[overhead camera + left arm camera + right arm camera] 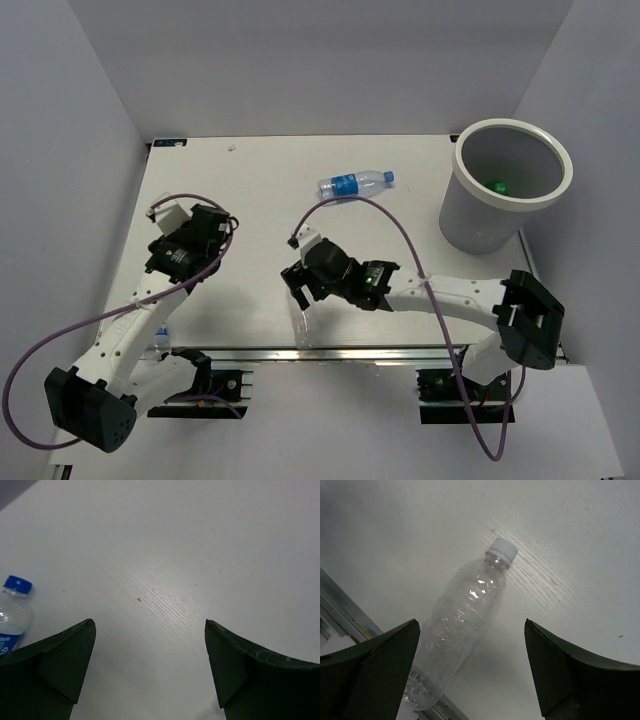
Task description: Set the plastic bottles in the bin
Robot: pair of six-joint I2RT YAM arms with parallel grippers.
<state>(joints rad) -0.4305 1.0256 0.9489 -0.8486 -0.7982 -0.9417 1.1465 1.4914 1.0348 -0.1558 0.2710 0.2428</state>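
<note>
The blue-capped bottle is near the metal rail. My left gripper should close on the upper part of the blue-capped bottle (162, 328) (13, 616), between its cap and label.
A plain clear bottle (303, 326) with a white cap lies at the table's front edge. In the right wrist view this bottle (462, 620) lies between the open fingers, nearer the left one, untouched. My right gripper (302, 288) (470, 625) hovers open just above it. A clear bottle with blue label and cap (355, 184) lies at the back middle. Another blue-capped bottle (12, 612) shows at the left edge of the left wrist view, and it lies by the left arm (160, 338). My left gripper (220, 228) (150, 627) is open and empty over bare table. The bin (478, 225) stands back right with a green bottle (499, 185) inside.
The metal rail (330, 355) runs along the table's front edge, right beside the clear bottle. White walls close in the table at the left, back and right. Purple cables loop off both arms.
</note>
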